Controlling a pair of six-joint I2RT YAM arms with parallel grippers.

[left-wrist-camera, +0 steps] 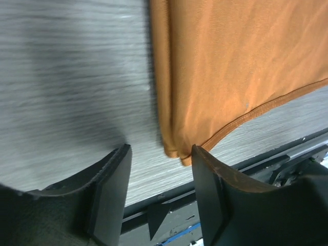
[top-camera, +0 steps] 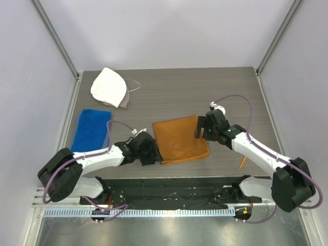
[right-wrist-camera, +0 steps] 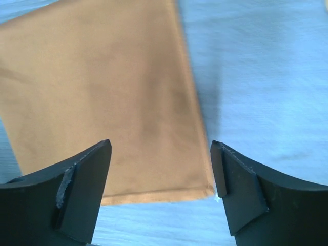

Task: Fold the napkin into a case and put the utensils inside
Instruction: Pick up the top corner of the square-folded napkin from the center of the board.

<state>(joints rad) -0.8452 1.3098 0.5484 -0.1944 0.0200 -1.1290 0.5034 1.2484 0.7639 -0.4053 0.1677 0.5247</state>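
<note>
The top layer of the rust-orange napkin's near corner (top-camera: 207,154) (right-wrist-camera: 210,191), the one toward the thin orange utensil, will be gripped by my right gripper.
The rust-orange napkin (top-camera: 180,139) lies flat on the table as a folded, roughly square cloth. My left gripper (top-camera: 149,152) is open at its near-left corner. In the left wrist view (left-wrist-camera: 160,179) that layered corner of the napkin (left-wrist-camera: 230,66) lies just ahead of the right finger (left-wrist-camera: 215,195). My right gripper (top-camera: 200,128) is open over the napkin's near-right corner. In the right wrist view (right-wrist-camera: 161,179) the napkin (right-wrist-camera: 102,92) has its corner between the open jaws, low above the table. One thin orange utensil (top-camera: 241,163) shows beside the right arm; whether it is the fork or the spoon I cannot tell. The other utensil is hidden.
A blue towel (top-camera: 91,129) lies at the left of the table. A white cloth cap (top-camera: 109,87) sits at the far left. The black base rail (top-camera: 169,187) runs along the near table edge, close behind the left gripper.
</note>
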